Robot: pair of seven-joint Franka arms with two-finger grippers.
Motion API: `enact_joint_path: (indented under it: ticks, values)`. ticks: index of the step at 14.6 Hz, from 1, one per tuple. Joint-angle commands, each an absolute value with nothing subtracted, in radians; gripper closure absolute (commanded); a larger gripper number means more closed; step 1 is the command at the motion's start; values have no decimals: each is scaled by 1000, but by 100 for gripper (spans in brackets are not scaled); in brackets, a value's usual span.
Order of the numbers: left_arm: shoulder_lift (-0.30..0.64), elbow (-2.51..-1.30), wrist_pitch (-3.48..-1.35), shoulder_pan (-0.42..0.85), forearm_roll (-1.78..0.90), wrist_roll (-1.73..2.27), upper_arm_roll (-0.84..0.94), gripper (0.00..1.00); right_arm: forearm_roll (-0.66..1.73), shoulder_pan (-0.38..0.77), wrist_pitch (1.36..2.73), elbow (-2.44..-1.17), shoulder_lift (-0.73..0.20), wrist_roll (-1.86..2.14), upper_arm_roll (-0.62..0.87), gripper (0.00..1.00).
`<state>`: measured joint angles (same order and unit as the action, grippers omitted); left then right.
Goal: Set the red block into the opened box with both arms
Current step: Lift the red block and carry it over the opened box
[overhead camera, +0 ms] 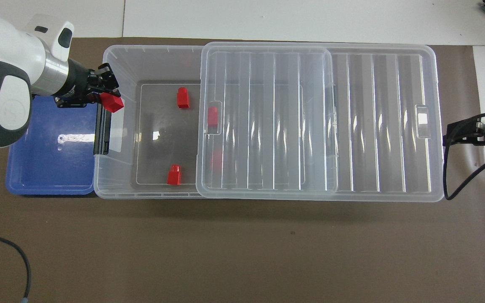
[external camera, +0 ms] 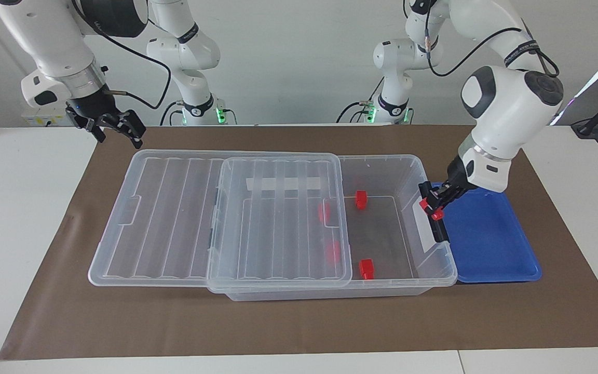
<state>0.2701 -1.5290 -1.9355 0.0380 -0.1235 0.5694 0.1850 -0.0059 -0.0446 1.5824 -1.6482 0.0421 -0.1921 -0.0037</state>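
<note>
The red block, now hanging over the black clip handle, will be let go by my left gripper on the box's bare bottom between the two uncovered red blocks [overhead camera: 164, 126].
My left gripper [external camera: 434, 204] [overhead camera: 108, 95] is shut on a small red block [external camera: 436, 213] [overhead camera: 113, 102]. It hangs over the black clip handle [external camera: 433, 213] [overhead camera: 101, 130] at the end of the clear box [external camera: 330, 294] [overhead camera: 114, 181]. The ribbed lid [external camera: 278, 218] [overhead camera: 267, 122] is slid toward the right arm's end, which leaves the handle end uncovered. Two red blocks [external camera: 361, 199] [external camera: 366, 268] lie on the bare floor of the box and two more [external camera: 324, 211] [external camera: 333, 251] show through the lid. My right gripper [external camera: 119, 133] [overhead camera: 457, 134] waits open over the mat by the lid's end.
A flat blue tray [external camera: 491, 254] [overhead camera: 49, 168] lies against the box's handle end, under the left arm's wrist. A brown mat [external camera: 299, 327] covers the table's middle. My two white arms [external camera: 195, 98] [external camera: 392, 98] with green-lit bases stand at the table's edge.
</note>
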Motion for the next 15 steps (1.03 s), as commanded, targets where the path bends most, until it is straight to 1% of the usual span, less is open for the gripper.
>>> enact_joint_path:
  ticks: [1,4,6,9,13,15]
  values:
    - [245,-1615,-2057,89,-72,630,176,92,14,-51,1598,-1678,67,-184,0,0]
    - [236,-1710,-2143,132,13,634,176,92,14,-51,1598,-1678,68,-184,0,0]
    - [256,-1735,-2173,162,52,637,176,92,14,-51,1598,-1678,67,-183,0,0]
    - [284,-1805,-2285,179,86,658,176,92,14,-51,1597,-1678,69,-184,0,0]
    - [362,-1815,-2350,196,185,692,176,92,14,-51,1597,-1678,69,-184,0,0]
    - [386,-1816,-2376,198,198,701,176,92,14,-51,1597,-1678,67,-184,0,0]
